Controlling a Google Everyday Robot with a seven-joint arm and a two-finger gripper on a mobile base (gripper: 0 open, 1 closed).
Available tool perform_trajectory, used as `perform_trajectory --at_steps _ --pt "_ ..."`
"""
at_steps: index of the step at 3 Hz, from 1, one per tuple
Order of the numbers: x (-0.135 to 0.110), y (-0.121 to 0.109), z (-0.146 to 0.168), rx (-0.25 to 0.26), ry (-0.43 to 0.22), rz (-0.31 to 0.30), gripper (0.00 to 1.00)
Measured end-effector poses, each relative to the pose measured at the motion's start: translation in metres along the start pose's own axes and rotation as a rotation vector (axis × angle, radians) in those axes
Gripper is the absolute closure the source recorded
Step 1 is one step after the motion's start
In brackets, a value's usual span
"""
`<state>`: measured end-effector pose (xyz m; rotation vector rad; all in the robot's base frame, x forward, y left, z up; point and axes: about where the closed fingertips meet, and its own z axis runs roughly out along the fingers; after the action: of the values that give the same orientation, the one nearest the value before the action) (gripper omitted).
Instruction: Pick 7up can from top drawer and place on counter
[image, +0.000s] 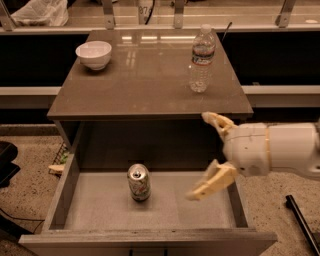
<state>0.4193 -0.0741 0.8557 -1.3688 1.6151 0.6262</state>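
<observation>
Next, I should close on the upper half of the 7up can (139, 177) standing in the open top drawer.
The 7up can (139, 182) stands upright on the flat grey bottom of the open top drawer (100, 210), left of its middle. The glossy brown counter (145, 75) lies above and behind the drawer. My gripper (205, 155) comes in from the right on a white arm and hangs over the drawer's right part, well to the right of the can and apart from it. Its two cream fingers (212, 181) are spread wide and hold nothing.
A white bowl (93, 54) sits at the counter's back left. A clear plastic water bottle (201, 59) stands at its front right. A dark rod (302, 222) lies on the speckled floor at the right. A dark object (7, 167) sits at the left edge.
</observation>
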Motion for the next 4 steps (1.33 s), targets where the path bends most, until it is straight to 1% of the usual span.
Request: perform_trajectory --at_steps 1,2,3,4 --pt "-0.035 0.005 0.046 -0.020 -0.176 0.032 0.00" --pt "-0.035 0.005 0.046 -0.020 -0.175 0.031 0.00" --pt "-0.023 -0.001 0.056 -0.014 -0.168 0.045 0.00" --pt "0.007 -0.009 0.089 -0.032 -0.157 0.057 0.00"
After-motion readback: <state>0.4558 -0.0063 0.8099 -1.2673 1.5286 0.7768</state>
